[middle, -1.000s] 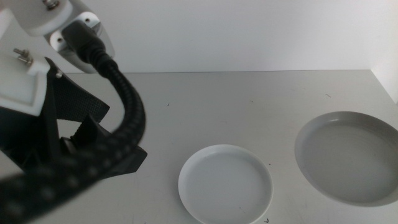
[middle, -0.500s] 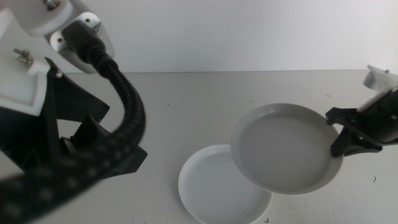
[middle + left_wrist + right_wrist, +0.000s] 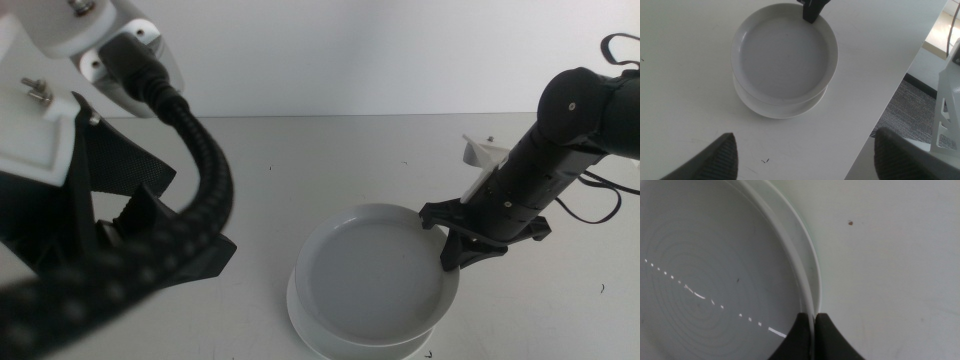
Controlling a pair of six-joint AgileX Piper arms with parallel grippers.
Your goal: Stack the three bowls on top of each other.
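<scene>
My right gripper will let go of the grey-blue bowl once I have it nested inside the white bowl (image 3: 362,296) (image 3: 693,279) at the front middle of the table.
The pale grey-blue bowl (image 3: 370,275) is over the white bowl (image 3: 322,338) at the front middle of the table, covering most of it and set slightly off centre. Whether it rests on the white bowl, I cannot tell. My right gripper (image 3: 455,255) is shut on the grey-blue bowl's right rim; the right wrist view shows the jaws (image 3: 814,317) pinching that rim. The left wrist view looks down on the grey-blue bowl (image 3: 785,55) with the white bowl's edge (image 3: 780,111) showing beneath. My left gripper (image 3: 805,150) hangs open high above the table's left side. Only two bowls show.
The left arm (image 3: 150,250) and its cable fill the left of the middle view. The table's near edge (image 3: 880,100) runs close beside the bowls, with grey floor beyond it. A white wall stands at the table's back.
The right gripper has carried the grey-blue bowl leftward and down from the right side until it sits over the white bowl. The left arm has stayed still.
</scene>
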